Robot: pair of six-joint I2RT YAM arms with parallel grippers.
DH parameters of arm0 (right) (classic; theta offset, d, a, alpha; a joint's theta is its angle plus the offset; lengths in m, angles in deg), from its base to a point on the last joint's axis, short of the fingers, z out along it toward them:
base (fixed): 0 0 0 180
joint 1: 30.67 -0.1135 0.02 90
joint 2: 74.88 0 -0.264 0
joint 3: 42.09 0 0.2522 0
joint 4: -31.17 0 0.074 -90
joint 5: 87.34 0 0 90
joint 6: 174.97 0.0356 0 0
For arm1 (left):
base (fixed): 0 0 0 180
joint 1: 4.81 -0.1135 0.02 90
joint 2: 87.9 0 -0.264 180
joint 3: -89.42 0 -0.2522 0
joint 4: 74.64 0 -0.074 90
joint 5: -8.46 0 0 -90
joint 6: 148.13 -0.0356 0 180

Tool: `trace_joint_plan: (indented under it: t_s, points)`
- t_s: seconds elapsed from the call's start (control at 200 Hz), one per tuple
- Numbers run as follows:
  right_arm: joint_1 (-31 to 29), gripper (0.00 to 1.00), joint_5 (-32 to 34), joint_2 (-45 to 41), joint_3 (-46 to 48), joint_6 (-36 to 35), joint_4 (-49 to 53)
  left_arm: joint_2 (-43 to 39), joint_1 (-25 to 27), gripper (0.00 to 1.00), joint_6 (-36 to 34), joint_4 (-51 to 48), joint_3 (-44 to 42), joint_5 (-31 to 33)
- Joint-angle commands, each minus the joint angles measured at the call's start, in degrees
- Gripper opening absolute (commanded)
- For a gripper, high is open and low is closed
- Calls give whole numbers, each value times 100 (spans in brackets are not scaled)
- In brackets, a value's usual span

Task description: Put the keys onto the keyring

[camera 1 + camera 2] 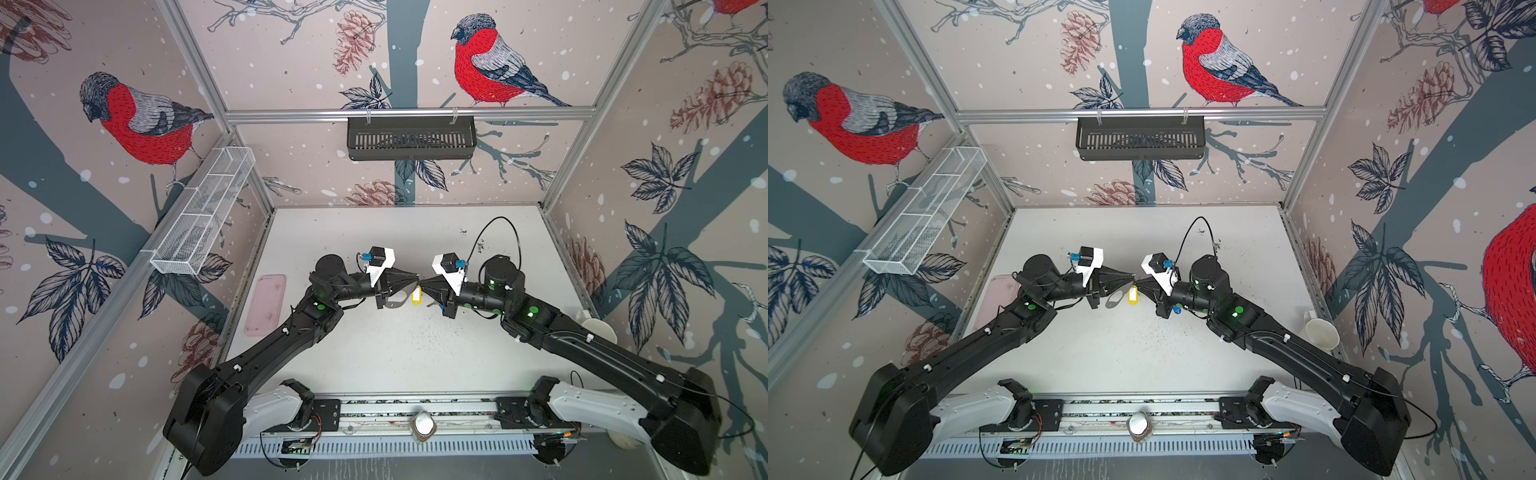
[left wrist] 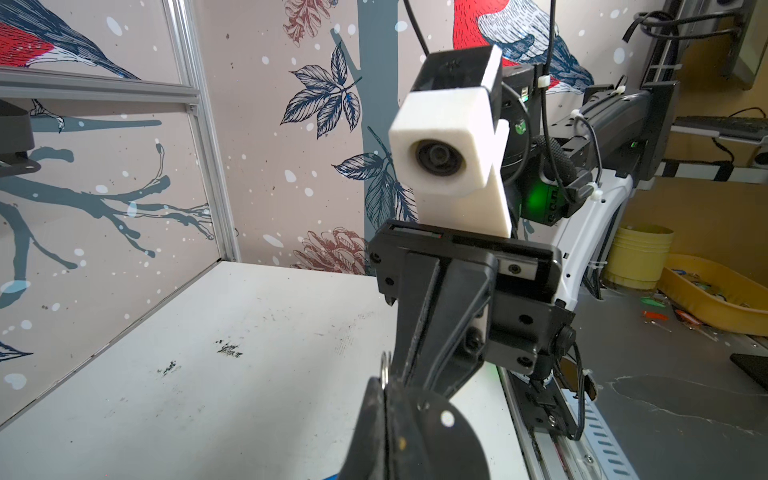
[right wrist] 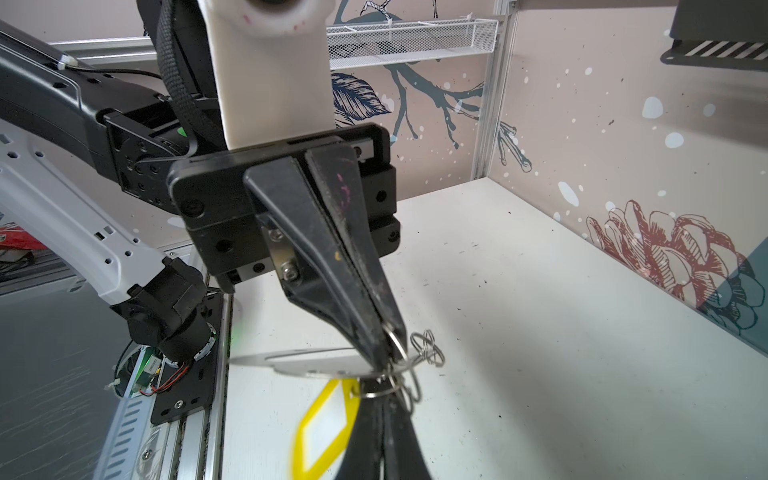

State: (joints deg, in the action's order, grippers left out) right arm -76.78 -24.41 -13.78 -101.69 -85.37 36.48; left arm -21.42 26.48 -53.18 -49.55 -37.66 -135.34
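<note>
The keyring plate sticks out level and the rings are bunched together, so next my right gripper opens and takes the ring (image 3: 413, 387) once the plate hangs down.
Both grippers meet tip to tip above the middle of the white table (image 1: 395, 357). My left gripper (image 1: 415, 280) (image 2: 385, 386) is shut on a wire ring of the bunch, beside (image 1: 395, 300) a flat grey oval plate held level with wire rings (image 3: 428, 347) at its rim. My right gripper (image 1: 423, 287) (image 3: 384, 384) is shut at those rings, on the ring carrying the yellow tag (image 1: 416, 298) (image 3: 324, 432), which hangs down beside its fingers. That key's metal blade is hidden. A small blue bit (image 1: 1177, 310) shows under the right wrist; I cannot tell whether it is the blue tag.
A pink tray (image 1: 266, 305) lies at the table's left edge. A white mug (image 1: 1320, 332) stands at the right edge. A white wire basket (image 1: 203, 220) hangs on the left wall and a black one (image 1: 411, 137) on the back wall.
</note>
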Motion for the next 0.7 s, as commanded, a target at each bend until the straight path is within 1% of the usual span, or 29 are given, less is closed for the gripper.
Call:
trace_joint_plan:
  t_s: [0.0, 0.04, 0.08, 0.215, 0.335, 0.5, 0.695]
  points:
    - [-95, 1, -79, -2, -97, -134, -50, 35, 7, 0, 268, 648, -58, -294]
    - [-109, 1, -12, -10, -123, -148, 10, 35, 8, 0, 288, 684, -77, -298]
    - [-117, 5, 77, -32, -137, -161, 80, 26, 3, 0, 290, 705, -88, -301]
    - [-112, 23, 391, -196, -71, -162, 195, -52, 5, 0, 293, 780, -158, -261]
    - [-118, 30, 521, -357, 41, -140, 210, -119, 3, 0, 296, 823, -213, -224]
    - [-118, 32, 667, -558, 110, -127, 271, -156, 4, 0, 320, 886, -254, -198]
    - [-117, 24, 876, -693, 129, -177, 274, -171, 5, 0, 288, 853, -258, -170]
